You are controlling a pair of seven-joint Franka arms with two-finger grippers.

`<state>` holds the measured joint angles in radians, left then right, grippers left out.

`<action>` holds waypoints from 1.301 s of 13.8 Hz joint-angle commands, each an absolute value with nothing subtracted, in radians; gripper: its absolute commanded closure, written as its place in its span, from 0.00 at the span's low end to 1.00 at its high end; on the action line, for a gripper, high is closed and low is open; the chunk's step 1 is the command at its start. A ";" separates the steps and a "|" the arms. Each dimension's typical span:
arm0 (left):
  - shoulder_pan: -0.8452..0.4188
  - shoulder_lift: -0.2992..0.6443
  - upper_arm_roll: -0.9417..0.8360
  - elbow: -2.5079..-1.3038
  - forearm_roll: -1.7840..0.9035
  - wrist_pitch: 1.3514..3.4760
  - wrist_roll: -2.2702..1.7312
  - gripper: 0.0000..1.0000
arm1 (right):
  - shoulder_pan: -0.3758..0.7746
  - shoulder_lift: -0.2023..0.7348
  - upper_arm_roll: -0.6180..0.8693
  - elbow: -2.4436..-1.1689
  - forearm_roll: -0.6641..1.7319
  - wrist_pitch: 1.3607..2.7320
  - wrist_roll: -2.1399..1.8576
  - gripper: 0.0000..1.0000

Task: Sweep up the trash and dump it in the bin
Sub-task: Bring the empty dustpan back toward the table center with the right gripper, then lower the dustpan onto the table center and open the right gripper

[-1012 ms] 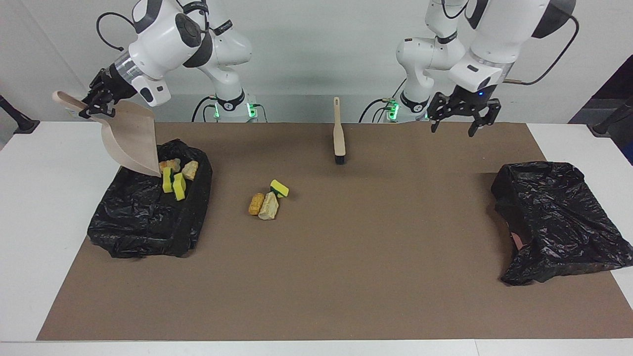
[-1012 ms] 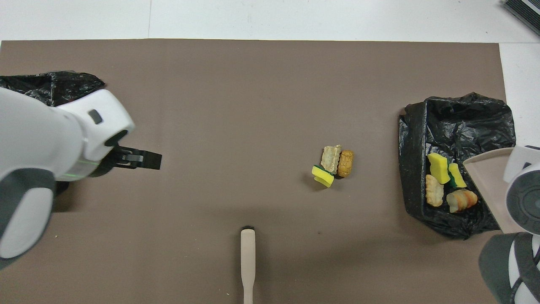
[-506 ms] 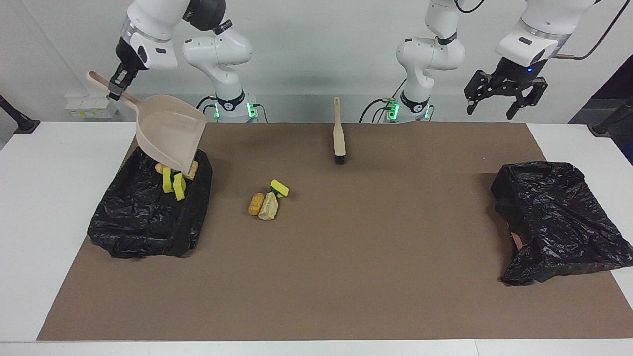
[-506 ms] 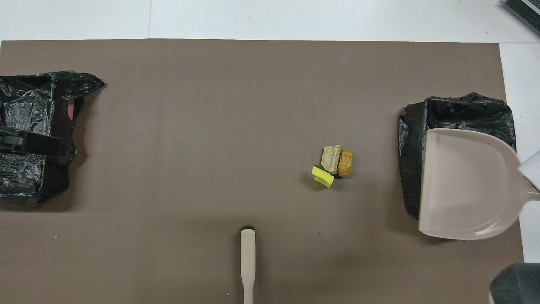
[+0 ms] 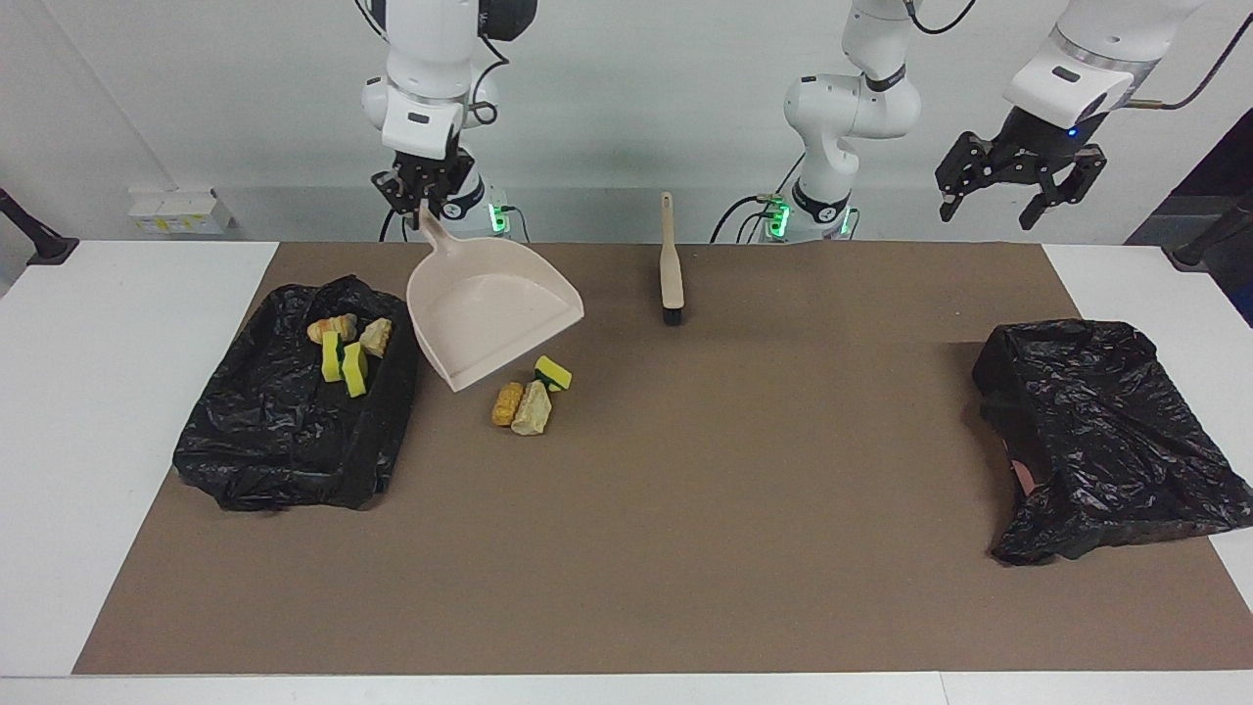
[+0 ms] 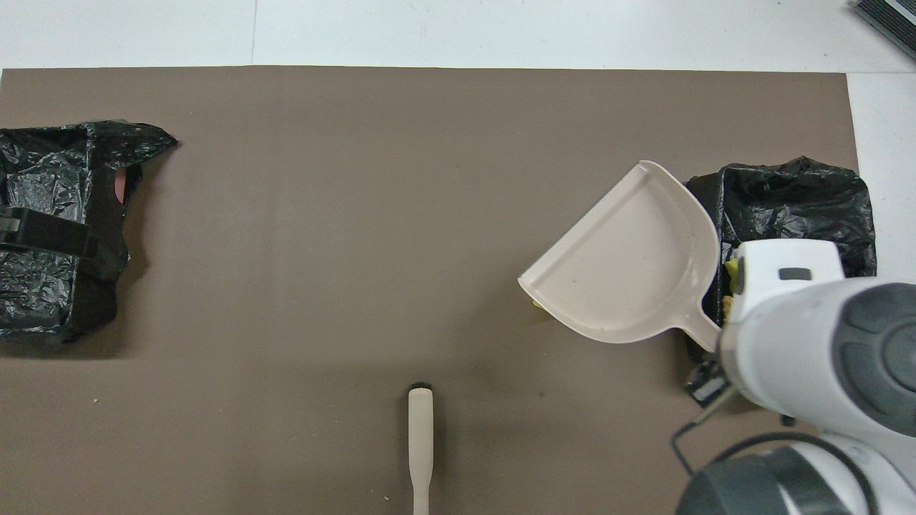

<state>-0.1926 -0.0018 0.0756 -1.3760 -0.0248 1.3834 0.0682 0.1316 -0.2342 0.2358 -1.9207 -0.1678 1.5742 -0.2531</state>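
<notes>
I should let go of the beige dustpan with my right gripper on the bare brown mat straight [image 6: 396, 206] beyond the beige brush.
My right gripper [image 5: 423, 199] is shut on the handle of the beige dustpan [image 5: 494, 318], held in the air with its open edge over three trash pieces [image 5: 530, 397] on the brown mat: an orange-brown lump, a pale rock-like piece and a yellow-and-green sponge chunk. In the overhead view the dustpan [image 6: 630, 272] covers them. Several more trash pieces [image 5: 348, 351] lie in the black-lined bin [image 5: 294, 441] at the right arm's end. My left gripper [image 5: 1013, 196] is open and empty, raised over the left arm's end, and waits.
A beige brush [image 5: 672, 264] lies on the mat between the arm bases; it also shows in the overhead view [image 6: 420, 443]. A crumpled black bag [image 5: 1096, 431] lies at the left arm's end, under my left gripper [image 6: 50, 239].
My right arm swung the dustpan from over the bin toward the middle, and it now hangs over the three pieces on the mat. My left gripper rose and moved toward its end.
</notes>
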 commanded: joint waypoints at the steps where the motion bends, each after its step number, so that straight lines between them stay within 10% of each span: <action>1: -0.137 -0.014 0.020 -1.357 -0.020 1.354 0.084 0.00 | 0.124 -0.024 0.343 -1.774 -0.127 1.591 0.101 1.00; 11: -0.068 -0.026 -0.038 -1.364 -0.012 1.344 0.077 0.00 | 0.258 0.619 0.551 -1.381 -0.247 2.005 0.879 1.00; 15: -0.071 -0.026 -0.040 -1.364 -0.012 1.344 0.077 0.00 | 0.259 0.695 0.569 -1.388 -0.287 2.104 0.882 1.00; 18: -0.067 -0.026 -0.038 -1.364 -0.011 1.344 0.077 0.00 | 0.256 0.701 0.571 -1.416 -0.295 2.117 0.876 0.68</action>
<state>-0.0833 -0.0176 -0.0277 -1.3708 -0.0248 1.3630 0.0682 0.2690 0.6897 0.5490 -1.4172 -0.2698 2.1022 0.8595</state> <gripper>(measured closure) 0.000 0.687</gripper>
